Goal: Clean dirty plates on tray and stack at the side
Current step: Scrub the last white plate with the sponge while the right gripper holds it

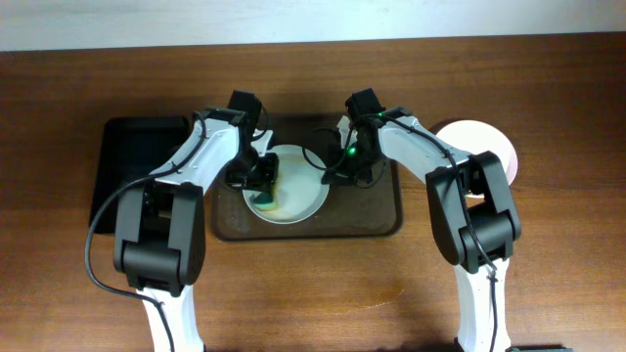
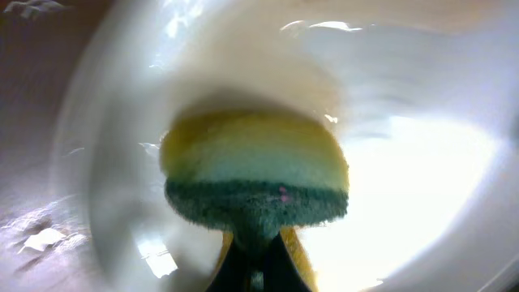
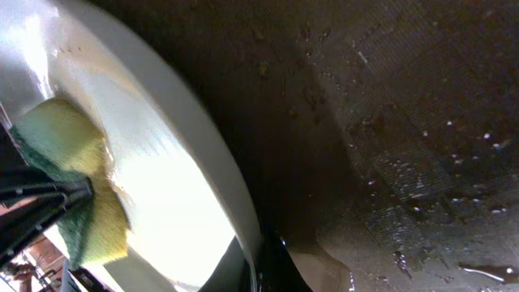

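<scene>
The white plate in my right gripper needs to be let go on top of the pinkish white plate (image 1: 472,156) beside the brown tray.
A white plate (image 1: 291,191) lies on the brown tray (image 1: 372,220). My left gripper (image 1: 260,181) is shut on a yellow sponge with a green scrub side (image 2: 255,174) and presses it against the plate's inside (image 2: 422,162). My right gripper (image 1: 333,174) is shut on the plate's right rim (image 3: 243,219), one finger inside and one outside. The sponge also shows in the right wrist view (image 3: 73,186), held by the other jaws. Another plate (image 1: 481,147), faintly pinkish white, sits on the table right of the tray, partly under my right arm.
A glossy black tray (image 1: 137,166) lies left of the brown tray, under my left arm. The brown tray's textured surface (image 3: 405,146) is wet with drops and a small puddle. Wooden table (image 1: 323,293) lies all around.
</scene>
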`<state>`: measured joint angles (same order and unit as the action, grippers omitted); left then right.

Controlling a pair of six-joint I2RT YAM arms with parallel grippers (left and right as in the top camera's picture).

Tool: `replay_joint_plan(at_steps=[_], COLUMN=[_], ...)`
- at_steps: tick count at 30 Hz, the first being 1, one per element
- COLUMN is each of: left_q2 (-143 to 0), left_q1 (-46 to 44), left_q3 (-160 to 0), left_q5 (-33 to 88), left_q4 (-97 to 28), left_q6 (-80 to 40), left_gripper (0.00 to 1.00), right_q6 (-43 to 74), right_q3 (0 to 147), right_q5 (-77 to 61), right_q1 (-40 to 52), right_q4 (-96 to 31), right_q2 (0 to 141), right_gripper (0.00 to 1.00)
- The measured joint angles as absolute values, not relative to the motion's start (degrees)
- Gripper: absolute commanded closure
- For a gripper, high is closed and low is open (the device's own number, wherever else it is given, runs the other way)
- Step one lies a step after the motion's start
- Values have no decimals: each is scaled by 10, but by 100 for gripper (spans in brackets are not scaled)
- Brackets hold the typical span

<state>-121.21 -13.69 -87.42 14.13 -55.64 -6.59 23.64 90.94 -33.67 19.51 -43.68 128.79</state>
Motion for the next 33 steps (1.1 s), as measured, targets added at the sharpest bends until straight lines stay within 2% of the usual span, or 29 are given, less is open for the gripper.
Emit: replay_joint_plan(at_steps=[2,5,8,9,11,13,15,17,19,21,24,26,29,33], left_q2=[-1214,-1216,-1217,-1217,-1217,-1216,-1214,-1213,-1214,-1218,-1231,-1233,-1233,-1228], left_q1=[-139,-143,-151,-158,-163,-170,-168,-148,-135,-142,-143,-144,-149,-155], left_q3=[-868,-862,-862,-867,-869,-874,-878,-881,-877,-867,-862,-863,-875,-894], left_q5=[205,218,115,23,-76,-108,-86,3,141,245,262,232,109,-33], left_q4=[-505,-418,-380,-378,-390,-433,-489,-536,-551,-509,-422,-393,-356,-462], left_q6=[-53,-76,-115,-123,-142,-157,-142,-96,-61,-54,-115,-164,-218,-222], left_gripper=[99,99,99,99,99,99,99,99,99,99,99,99,99,99], right_q6=[242,255,258,258,257,256,251,242,238,243,257,263,267,261], right_q3=[909,909,909,909,909,909,909,909,909,909,909,909,909,909], right_q5=[-337,-337,-337,-337,-336,-337,-337,-336,-336,-335,-335,-335,-335,-333], right_q1=[195,195,195,195,195,196,196,196,196,196,194,193,193,193], right_q4=[-437,-437,-437,-437,-429,-427,-430,-434,-435,-435,-434,-432,-432,-430], right_q2=[1288,1288,1288,1288,1288,1288,1288,1288,1288,1288,1288,1288,1288,1288], right_gripper=[96,96,96,96,96,96,96,96,96,96,96,96,96,95])
